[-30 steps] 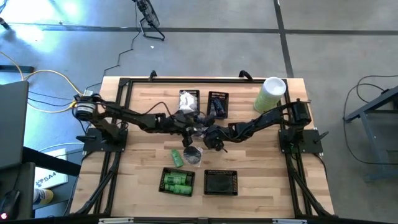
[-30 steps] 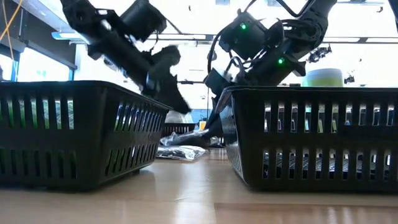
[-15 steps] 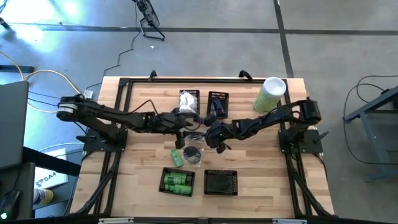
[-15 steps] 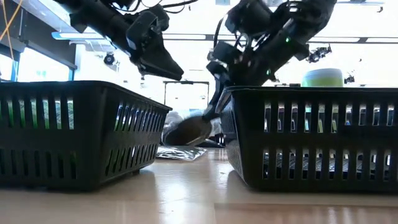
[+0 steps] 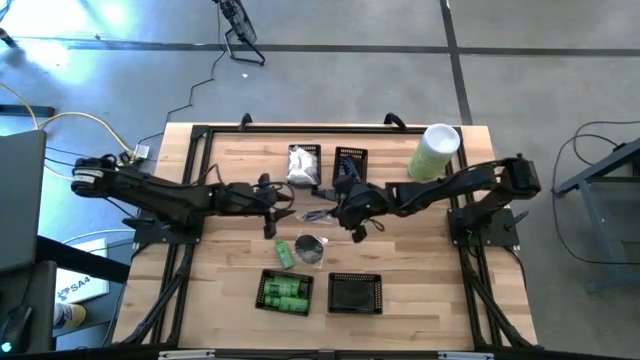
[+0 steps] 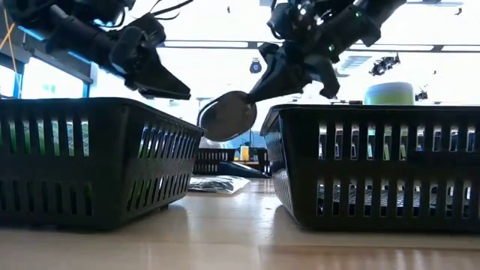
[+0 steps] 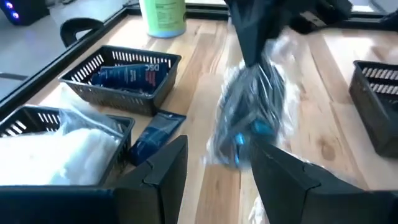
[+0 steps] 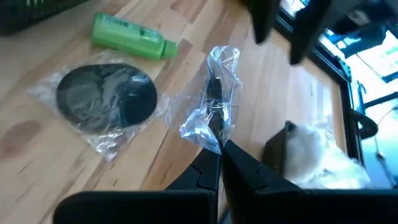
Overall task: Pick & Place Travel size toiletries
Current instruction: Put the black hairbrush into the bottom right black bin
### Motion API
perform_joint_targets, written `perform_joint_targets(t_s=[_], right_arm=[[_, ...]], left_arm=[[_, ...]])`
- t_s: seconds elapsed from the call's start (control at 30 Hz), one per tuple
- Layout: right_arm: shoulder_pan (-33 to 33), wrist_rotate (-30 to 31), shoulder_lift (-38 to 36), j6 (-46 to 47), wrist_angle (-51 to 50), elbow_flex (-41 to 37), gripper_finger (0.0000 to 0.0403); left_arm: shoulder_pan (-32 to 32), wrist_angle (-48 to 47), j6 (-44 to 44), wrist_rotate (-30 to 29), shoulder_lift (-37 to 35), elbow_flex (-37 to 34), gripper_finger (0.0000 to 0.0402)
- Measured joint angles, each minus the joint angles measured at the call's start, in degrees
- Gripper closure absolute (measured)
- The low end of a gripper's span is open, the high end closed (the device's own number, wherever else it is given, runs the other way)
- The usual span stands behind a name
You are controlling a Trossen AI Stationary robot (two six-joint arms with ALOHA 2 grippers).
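The clear-wrapped packet, now hanging above the basket rims, will be let go by my right gripper inside the bare black basket [image 5: 362,298] beside the basket with green bottles.
My right gripper [image 5: 338,211] hangs over the table's middle, shut on a clear-wrapped packet [image 8: 214,102] with a dark piece inside. In the low view the packet [image 6: 227,116] hangs above the basket rims. My left gripper [image 5: 283,206] stands open just to the packet's left, with nothing between its fingers [image 7: 163,174]. A green bottle [image 5: 285,252] and a wrapped dark disc [image 5: 311,247] lie flat on the table nearer the front. A dark blue tube [image 7: 152,135] lies beside the far baskets. My right gripper pinches the packet's crumpled clear wrap at one end [image 8: 209,138] between its two shut fingers. The fingers slant downward from the table's right side. The packet hangs from the fingertips, lifted clear of the table.
Two black baskets stand at the front: one with green bottles [image 5: 285,292], one with a bare floor [image 5: 355,293]. Two more stand at the back, with white packets [image 5: 303,163] and blue tubes [image 5: 350,166]. A tall pale-green cylinder [image 5: 435,150] stands at the back right.
My right gripper has risen, lifting the packet off the table to above the basket rims. My left gripper has drawn back toward the table's left edge and risen a little, away from the packet.
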Motion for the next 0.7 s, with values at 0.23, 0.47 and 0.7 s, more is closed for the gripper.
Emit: perform_joint_targets(t_s=[0.23, 0.47, 0.7], right_arm=[[-2.4, -1.2, -3.1, 2.7, -0.4, -0.1, 0.04], [-5.7, -5.5, -5.4, 3.5, -0.4, 0.0, 0.04], [-8.5, -13.2, -7.8, 8.2, -1.7, -0.1, 0.04]], left_arm=[[0.0, 3.7, 0.2, 0.3, -5.3, -6.2, 0.0234], [0.0, 3.9, 0.1, 0.2, -8.8, -9.9, 0.0234], [0.0, 6.3, -0.2, -0.2, -9.9, -12.2, 0.0234]])
